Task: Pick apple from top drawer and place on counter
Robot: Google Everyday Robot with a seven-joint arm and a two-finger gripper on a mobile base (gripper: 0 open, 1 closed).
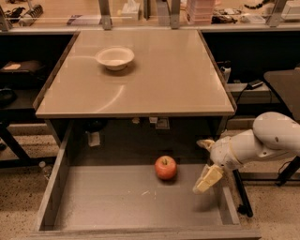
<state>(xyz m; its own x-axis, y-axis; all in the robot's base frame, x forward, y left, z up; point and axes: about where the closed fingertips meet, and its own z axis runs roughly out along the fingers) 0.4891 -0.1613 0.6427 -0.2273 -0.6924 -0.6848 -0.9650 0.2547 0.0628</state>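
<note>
Next, I close my gripper around the red apple's middle [167, 168], one finger toward the counter and the other toward the front of the drawer.
The red apple [166, 167] with a yellowish patch stands upright on the floor of the open grey top drawer [117, 204], right of its middle and toward the back. My gripper [205, 161] on the white arm reaches in from the right, above the drawer's right part, a little right of the apple and apart from it. Its two cream fingers are spread open, one [208, 178] low and one near the wrist, and hold nothing. The beige counter [164, 79] lies above the drawer.
A white bowl [115, 57] stands on the counter at the back left. A cluttered wooden bench [140, 14] with metal posts runs behind it. A dark chair or stand [283, 84] and black leg [241, 197] are to the right of the drawer.
</note>
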